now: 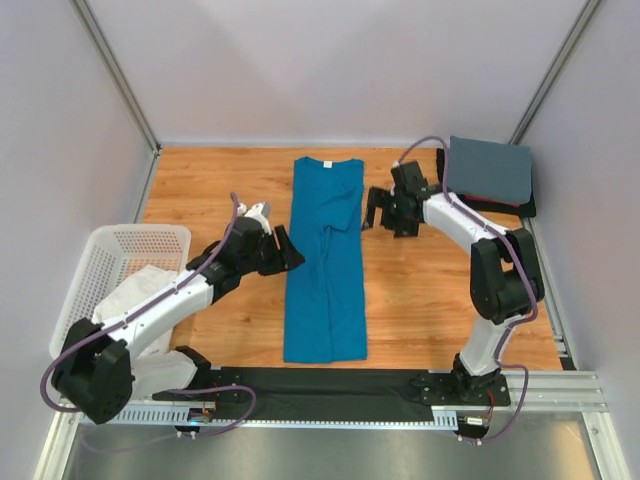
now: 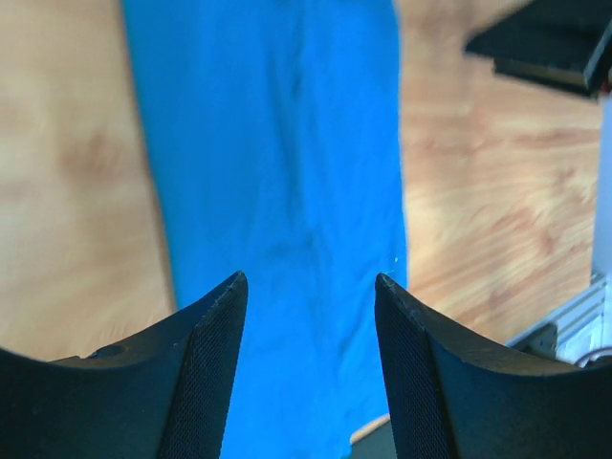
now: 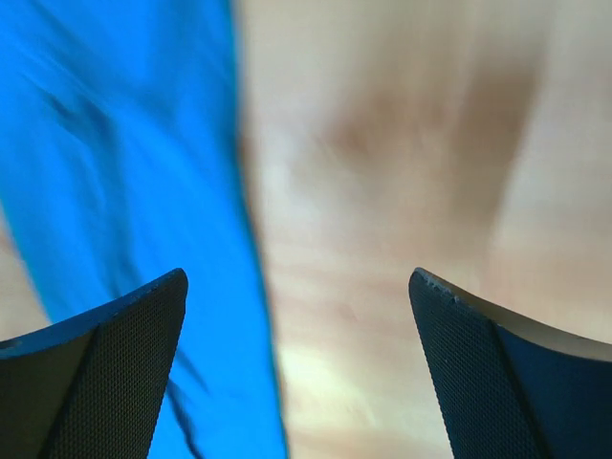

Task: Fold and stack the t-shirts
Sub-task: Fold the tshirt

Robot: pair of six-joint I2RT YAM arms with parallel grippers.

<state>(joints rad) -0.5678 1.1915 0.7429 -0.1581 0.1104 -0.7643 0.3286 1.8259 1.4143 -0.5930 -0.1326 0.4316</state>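
The robot's left gripper will next move to the teal-blue t-shirt's near hem corner (image 1: 287, 359), on the side toward the laundry basket, and close there.
A teal-blue t-shirt (image 1: 325, 260) lies folded into a long narrow strip down the middle of the table, collar at the far end. My left gripper (image 1: 291, 250) hovers at the strip's left edge, open with nothing between its fingers; in the left wrist view the blue cloth (image 2: 277, 143) fills the gap of the gripper (image 2: 311, 282). My right gripper (image 1: 378, 211) stands wide open and empty just right of the shirt's upper part. In the right wrist view the shirt's edge (image 3: 115, 143) runs between the gripper's fingers, with bare wood to its right. A folded slate-grey t-shirt (image 1: 490, 170) tops a stack at the back right.
A white mesh laundry basket (image 1: 95, 265) stands at the left with a white t-shirt (image 1: 140, 290) in it. A thin red edge and a dark one show under the grey shirt. A black rail (image 1: 350, 385) runs along the near edge. Grey walls close in the table.
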